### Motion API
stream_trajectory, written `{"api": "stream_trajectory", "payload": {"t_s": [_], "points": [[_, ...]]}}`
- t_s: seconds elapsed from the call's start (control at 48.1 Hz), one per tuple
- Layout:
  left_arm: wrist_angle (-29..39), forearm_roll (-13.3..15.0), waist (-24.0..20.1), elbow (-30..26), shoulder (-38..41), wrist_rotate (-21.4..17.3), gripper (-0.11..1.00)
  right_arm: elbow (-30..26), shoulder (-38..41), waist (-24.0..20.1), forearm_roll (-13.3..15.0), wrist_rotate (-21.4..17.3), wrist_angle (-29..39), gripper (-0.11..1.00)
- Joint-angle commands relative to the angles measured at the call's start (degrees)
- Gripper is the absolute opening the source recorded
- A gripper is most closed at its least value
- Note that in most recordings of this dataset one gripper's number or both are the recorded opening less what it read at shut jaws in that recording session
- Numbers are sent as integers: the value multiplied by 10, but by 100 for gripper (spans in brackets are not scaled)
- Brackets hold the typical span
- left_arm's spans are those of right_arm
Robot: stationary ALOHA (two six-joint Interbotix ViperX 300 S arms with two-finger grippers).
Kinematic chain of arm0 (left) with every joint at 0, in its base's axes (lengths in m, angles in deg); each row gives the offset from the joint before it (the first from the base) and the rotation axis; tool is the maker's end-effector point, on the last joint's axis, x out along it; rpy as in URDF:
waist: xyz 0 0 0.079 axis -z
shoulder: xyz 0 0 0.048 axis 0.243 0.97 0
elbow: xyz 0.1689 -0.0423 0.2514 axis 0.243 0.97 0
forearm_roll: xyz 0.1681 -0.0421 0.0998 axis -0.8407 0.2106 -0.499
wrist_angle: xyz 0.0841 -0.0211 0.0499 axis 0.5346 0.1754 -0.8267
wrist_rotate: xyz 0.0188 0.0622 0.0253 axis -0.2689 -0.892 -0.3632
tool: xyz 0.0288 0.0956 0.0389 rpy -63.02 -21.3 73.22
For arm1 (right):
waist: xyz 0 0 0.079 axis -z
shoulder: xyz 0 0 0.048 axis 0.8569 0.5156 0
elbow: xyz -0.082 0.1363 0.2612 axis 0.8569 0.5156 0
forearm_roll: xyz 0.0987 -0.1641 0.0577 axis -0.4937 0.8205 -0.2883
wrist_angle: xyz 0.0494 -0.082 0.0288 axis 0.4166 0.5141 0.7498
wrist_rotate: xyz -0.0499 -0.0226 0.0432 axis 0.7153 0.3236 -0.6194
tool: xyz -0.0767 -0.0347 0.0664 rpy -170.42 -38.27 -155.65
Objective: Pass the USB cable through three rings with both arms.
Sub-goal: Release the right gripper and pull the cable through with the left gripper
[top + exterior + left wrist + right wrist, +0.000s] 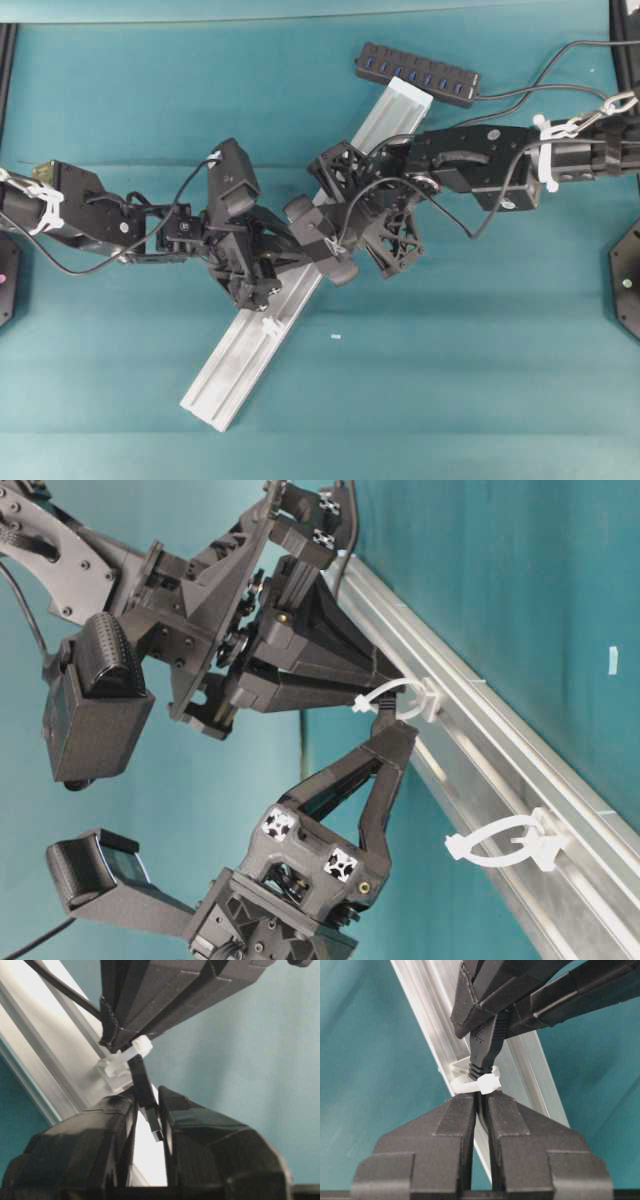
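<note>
The cable is held behind the ring by my right gripper, so that gripper should open while my left gripper pulls the plug clear; my right gripper should then grasp the cable (pixel 386 705) past the ring.
The USB cable's black plug (pixel 145 1092) hangs down through a white ring (pixel 127 1057) on the silver rail (pixel 250 350). My left gripper (pixel 148 1097) is shut on that plug, and the plug's silver tip (pixel 156 1132) shows between the fingers. On the other side of the same ring (pixel 480 1084), my right gripper (pixel 481 1097) is shut on the thin cable. The table-level view shows both grippers meeting at this ring (pixel 400 700), with a second ring (pixel 510 842) free further down the rail. The cable (pixel 65 990) runs back along the rail.
The black multi-port hub (pixel 418 73) lies beyond the rail's far end, its own lead trailing right. A small white scrap (pixel 335 337) lies on the teal table (pixel 450 380). Both arms crowd over the rail's middle.
</note>
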Motion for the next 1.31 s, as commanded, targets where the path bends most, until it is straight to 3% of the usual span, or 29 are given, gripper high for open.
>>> {"api": "stream_trajectory", "payload": {"t_s": [0.0,0.415,0.478,0.665,0.727,0.872,1.288], "points": [[-5,-3,4,-9,-10,-1,15,-3,-2,2,-3,-4,-5,8],[-5,-3,6,-4,-11,4,15,-2,-5,4,-18,-8,-2,12],[-4,-3,6,-4,-11,7,15,-2,-7,6,-25,-8,3,25],[19,-3,8,-5,-22,7,13,-3,-15,18,-32,-15,19,78],[25,-3,8,-4,-23,8,13,-2,-18,22,-32,-24,20,87],[27,-3,14,-4,-29,8,12,1,-29,30,-30,-52,19,82],[64,-3,32,10,-77,33,12,0,-51,16,-30,-112,8,81]]}}
